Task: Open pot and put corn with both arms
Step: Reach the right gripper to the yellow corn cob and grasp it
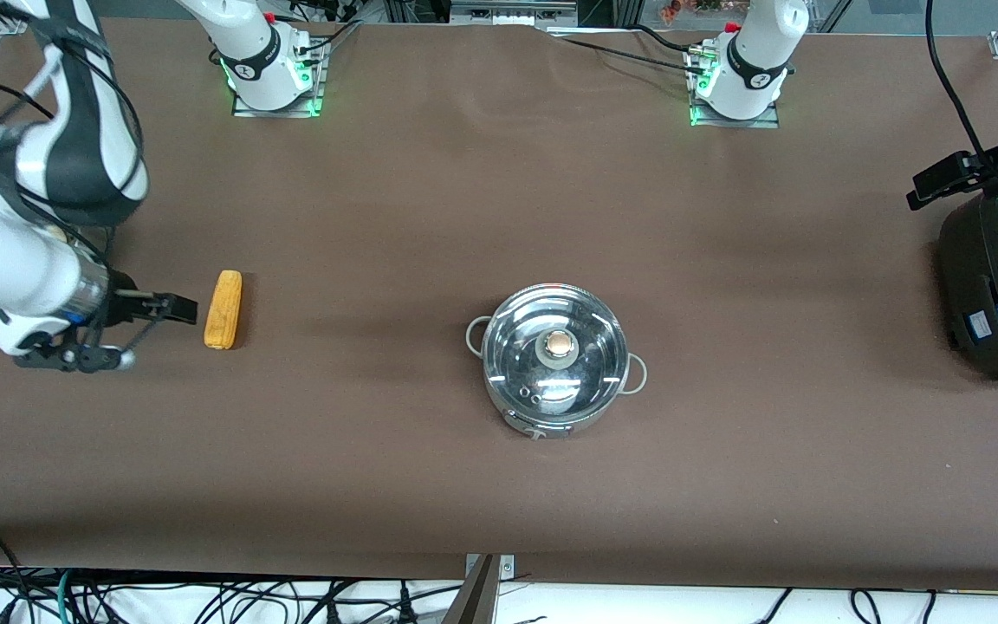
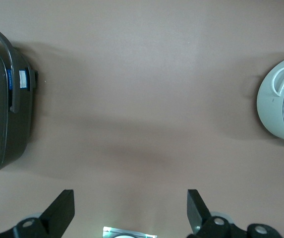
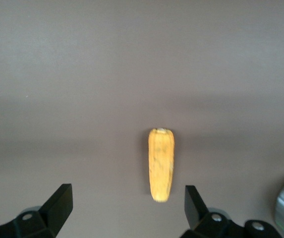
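Note:
The corn has to be picked up and put in the pot, so my right gripper should grip the middle of the corn (image 1: 224, 310) (image 3: 161, 166).
The pot (image 1: 551, 364) stands at the middle of the table, its glass lid with a tan knob (image 1: 558, 345) on it. The corn (image 1: 223, 309) lies on the brown cloth toward the right arm's end. My right gripper (image 1: 171, 308) is up well above the table near the corn, open, with nothing held. In the right wrist view the corn (image 3: 161, 163) lies just ahead of the right gripper (image 3: 127, 204), apart from its fingers (image 3: 60, 204). My left gripper (image 1: 932, 186) is up over the table's left-arm end, open and empty. In its wrist view the left gripper (image 2: 130, 210) shows above bare cloth, with the pot (image 2: 280, 99) at the edge.
A big black rounded cooker (image 1: 997, 295) sits at the left arm's end of the table, close under the left gripper, and shows again as the cooker (image 2: 3, 109) in the left wrist view. Both arm bases (image 1: 269, 65) stand along the table's robot edge.

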Robot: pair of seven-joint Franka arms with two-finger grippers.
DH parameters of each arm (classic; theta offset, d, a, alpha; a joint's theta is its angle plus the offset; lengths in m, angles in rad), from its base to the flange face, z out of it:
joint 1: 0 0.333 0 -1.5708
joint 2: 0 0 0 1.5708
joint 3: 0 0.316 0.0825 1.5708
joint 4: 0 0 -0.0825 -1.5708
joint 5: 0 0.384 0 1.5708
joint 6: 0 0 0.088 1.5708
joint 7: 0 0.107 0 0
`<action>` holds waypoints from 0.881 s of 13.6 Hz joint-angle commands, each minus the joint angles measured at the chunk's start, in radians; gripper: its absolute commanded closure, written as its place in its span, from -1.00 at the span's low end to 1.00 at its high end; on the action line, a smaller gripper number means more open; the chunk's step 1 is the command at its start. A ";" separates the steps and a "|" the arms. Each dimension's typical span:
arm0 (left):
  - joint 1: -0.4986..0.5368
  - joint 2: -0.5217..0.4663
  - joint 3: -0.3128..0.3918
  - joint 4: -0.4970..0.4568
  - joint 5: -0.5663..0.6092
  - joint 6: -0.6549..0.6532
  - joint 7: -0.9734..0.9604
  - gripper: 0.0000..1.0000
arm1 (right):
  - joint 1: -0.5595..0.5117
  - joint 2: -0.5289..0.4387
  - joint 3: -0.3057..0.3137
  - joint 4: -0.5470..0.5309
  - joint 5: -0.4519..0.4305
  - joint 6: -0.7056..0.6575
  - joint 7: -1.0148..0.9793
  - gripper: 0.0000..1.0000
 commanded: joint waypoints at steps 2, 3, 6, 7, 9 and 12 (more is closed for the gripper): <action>0.002 0.005 -0.010 -0.004 -0.004 0.004 0.015 -1.00 | -0.015 0.065 -0.006 -0.095 0.009 0.191 -0.013 -1.00; 0.002 0.022 -0.010 -0.010 -0.015 0.004 0.015 -1.00 | -0.023 0.070 -0.006 -0.125 0.009 0.223 -0.019 -1.00; -0.009 0.030 -0.019 -0.012 -0.036 0.002 0.015 -1.00 | -0.058 0.085 -0.008 -0.188 0.009 0.288 -0.062 -1.00; -0.010 0.040 -0.024 -0.015 -0.038 0.001 0.015 -1.00 | -0.067 0.087 -0.008 -0.211 0.011 0.311 -0.085 -1.00; -0.012 0.063 -0.034 -0.007 -0.041 0.002 0.011 -1.00 | -0.075 0.087 -0.006 -0.262 0.011 0.352 -0.090 -1.00; -0.018 0.102 -0.105 -0.002 -0.093 0.037 -0.038 -1.00 | -0.075 0.084 -0.006 -0.345 0.011 0.426 -0.090 -1.00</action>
